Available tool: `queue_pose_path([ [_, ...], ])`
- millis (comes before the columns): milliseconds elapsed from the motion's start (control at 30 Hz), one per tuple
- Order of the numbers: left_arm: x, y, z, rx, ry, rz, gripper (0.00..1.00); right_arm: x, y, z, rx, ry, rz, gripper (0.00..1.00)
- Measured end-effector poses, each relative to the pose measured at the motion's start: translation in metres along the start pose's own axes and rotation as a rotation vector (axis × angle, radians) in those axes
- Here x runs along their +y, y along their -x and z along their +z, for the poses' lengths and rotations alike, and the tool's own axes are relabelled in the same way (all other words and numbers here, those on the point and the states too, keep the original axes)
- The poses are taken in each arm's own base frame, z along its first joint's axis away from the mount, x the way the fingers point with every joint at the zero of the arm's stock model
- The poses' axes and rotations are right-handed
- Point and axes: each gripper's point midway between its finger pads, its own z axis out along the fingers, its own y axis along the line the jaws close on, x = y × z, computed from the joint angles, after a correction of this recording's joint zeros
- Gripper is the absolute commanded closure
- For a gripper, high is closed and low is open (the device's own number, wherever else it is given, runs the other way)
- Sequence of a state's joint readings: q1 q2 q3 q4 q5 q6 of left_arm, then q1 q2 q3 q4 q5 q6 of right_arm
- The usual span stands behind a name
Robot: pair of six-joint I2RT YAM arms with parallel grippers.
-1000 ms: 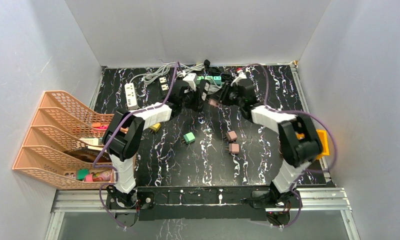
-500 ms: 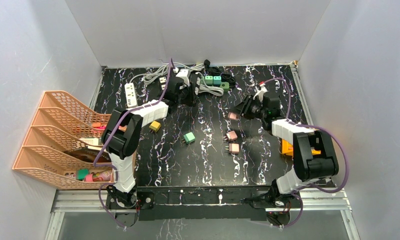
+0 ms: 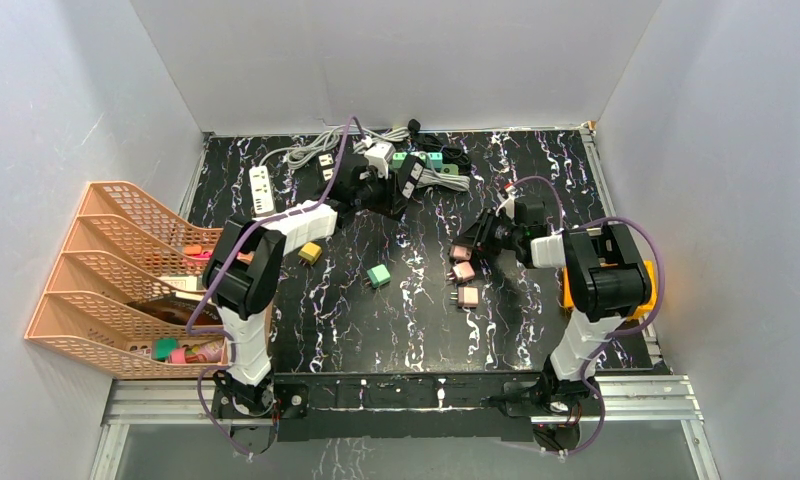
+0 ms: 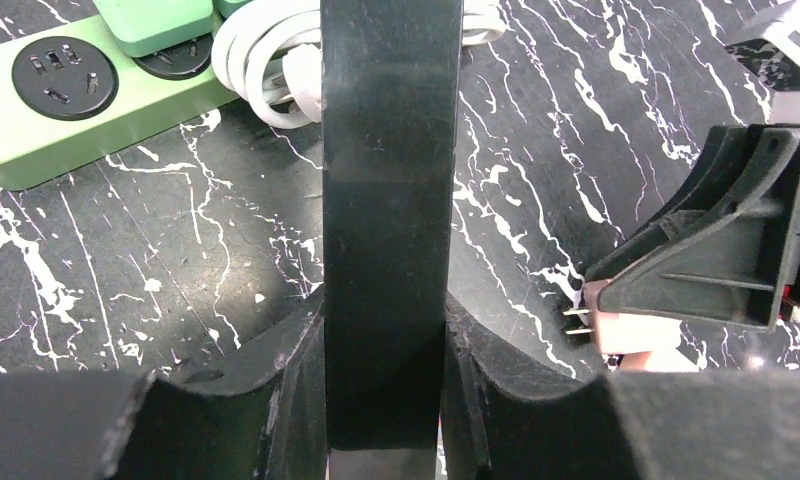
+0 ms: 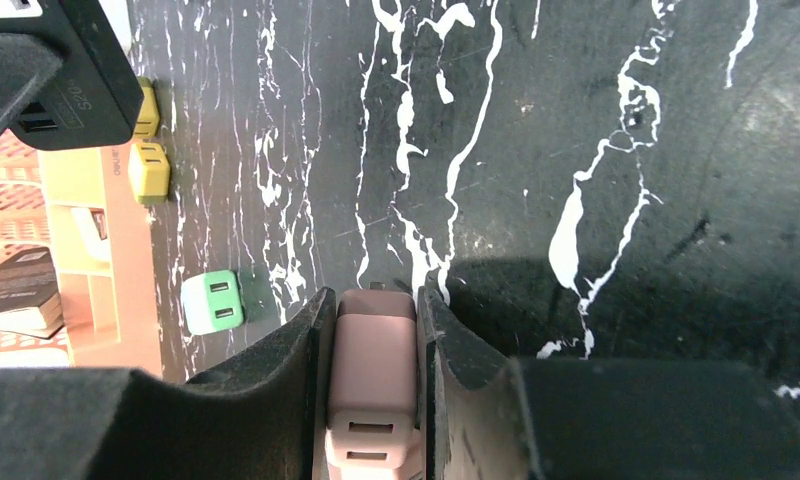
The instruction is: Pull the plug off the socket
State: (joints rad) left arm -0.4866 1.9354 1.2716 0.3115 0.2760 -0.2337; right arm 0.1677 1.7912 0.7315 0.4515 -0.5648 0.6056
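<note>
I will use my left gripper to set the black power strip free on the bare table point(image 3: 499, 188), at a place behind the pink plugs.
My left gripper point(image 3: 394, 190) is shut on a black power strip point(image 3: 408, 183) at the back of the table; in the left wrist view the strip point(image 4: 391, 200) runs upright between the fingers point(image 4: 276, 380). My right gripper point(image 3: 470, 250) is shut on a pink plug point(image 3: 460, 252), free of the strip and low over the table's middle right. The right wrist view shows the plug point(image 5: 373, 370) clamped between the pads, prongs pointing away. The left wrist view shows that plug point(image 4: 631, 332) with bare prongs under the right gripper point(image 4: 616, 325).
Two more pink plugs point(image 3: 466, 272) lie just in front of the right gripper. A green plug point(image 3: 379, 275) and a yellow plug point(image 3: 309, 254) lie mid-table. Green point(image 3: 421, 157) and white point(image 3: 262, 190) power strips with coiled cables sit at the back. An orange file rack point(image 3: 116, 270) stands at the left.
My right gripper has pulled the pink plug away from the black strip, swung right, then come down beside the two loose pink plugs. The left gripper kept hold of the strip, shifting slightly.
</note>
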Motion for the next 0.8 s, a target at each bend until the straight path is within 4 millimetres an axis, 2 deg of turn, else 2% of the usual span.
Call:
queue_pose_path([
  [133, -0.003, 0.0, -0.003, 0.011, -0.016, 0.017, 1.0, 0.001, 0.0, 0.004, 0.001, 0.019, 0.011, 0.82],
  [267, -0.008, 0.004, -0.005, 0.016, -0.033, 0.026, 1.0, 0.002, 0.001, 0.005, -0.003, 0.016, 0.005, 0.6],
  [467, -0.015, 0.019, -0.006, -0.004, -0.061, 0.038, 1.0, 0.003, 0.0, 0.005, -0.027, -0.054, -0.046, 0.42],
  [500, -0.016, 0.021, -0.006, -0.006, -0.065, 0.039, 1.0, 0.004, 0.001, 0.004, -0.034, -0.073, -0.06, 0.28],
  [567, -0.018, 0.025, -0.006, -0.008, -0.072, 0.04, 1.0, 0.005, 0.001, 0.001, -0.045, -0.113, -0.072, 0.1],
  [600, -0.019, 0.026, -0.007, -0.007, -0.075, 0.04, 1.0, 0.008, 0.004, -0.001, -0.057, -0.119, -0.086, 0.04],
  [800, -0.026, 0.033, -0.008, -0.013, -0.106, 0.045, 0.99, 0.009, 0.031, -0.031, -0.209, -0.243, -0.133, 0.02],
])
